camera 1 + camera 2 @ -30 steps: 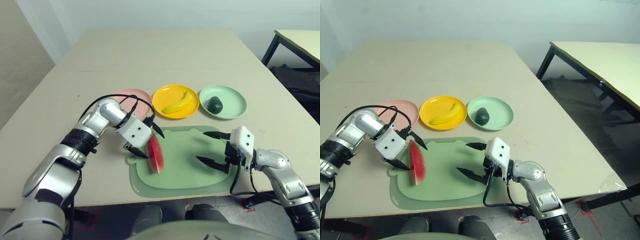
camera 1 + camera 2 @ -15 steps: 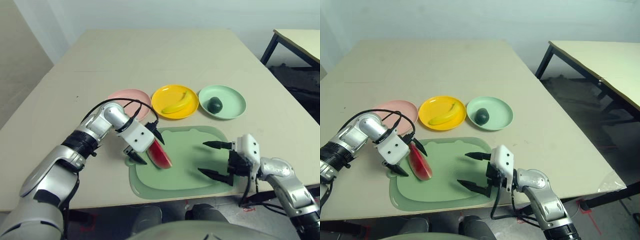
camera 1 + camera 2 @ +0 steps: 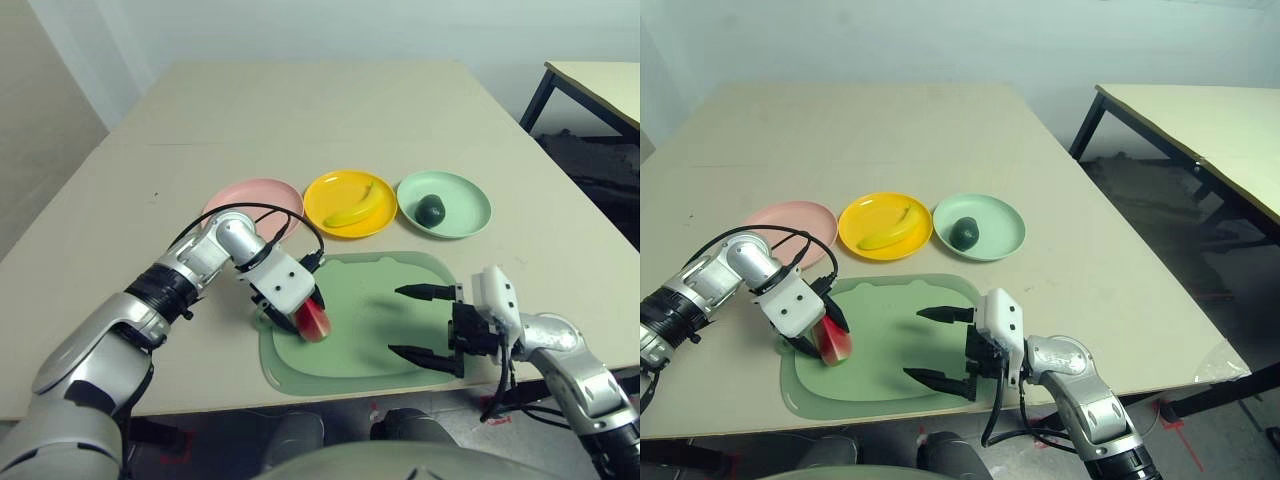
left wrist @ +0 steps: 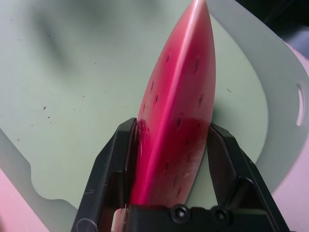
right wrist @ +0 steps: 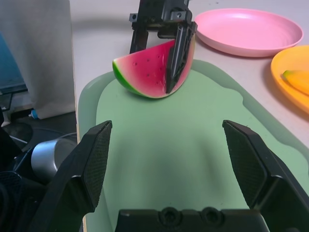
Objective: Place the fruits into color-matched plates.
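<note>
The robot's left gripper should release the red watermelon wedge in the near half of the empty pink plate [image 3: 253, 225].
My left gripper [image 3: 303, 308] is shut on the red watermelon wedge [image 3: 313, 322], green rind down, at the left end of the pale green cutting mat [image 3: 370, 300]. Its black fingers [image 4: 113, 169] clamp both red faces of the wedge [image 4: 176, 111]. The banana [image 3: 352, 209] lies in the yellow plate [image 3: 325, 192]. The dark avocado [image 3: 430, 210] rests in the mint green plate [image 3: 470, 205]. The pink plate [image 3: 245, 195] holds nothing. My right gripper [image 3: 424, 324] stands open over the mat's right end, apart from the wedge [image 5: 149, 72].
The three plates stand in a row just behind the mat. The table's front edge [image 3: 200, 395] runs close under the mat. A second table [image 3: 600, 80] stands at the far right.
My left gripper has closed on the watermelon wedge and turned it, drawing it slightly toward the mat's front left. My right gripper has shifted a little toward the front edge, still open.
</note>
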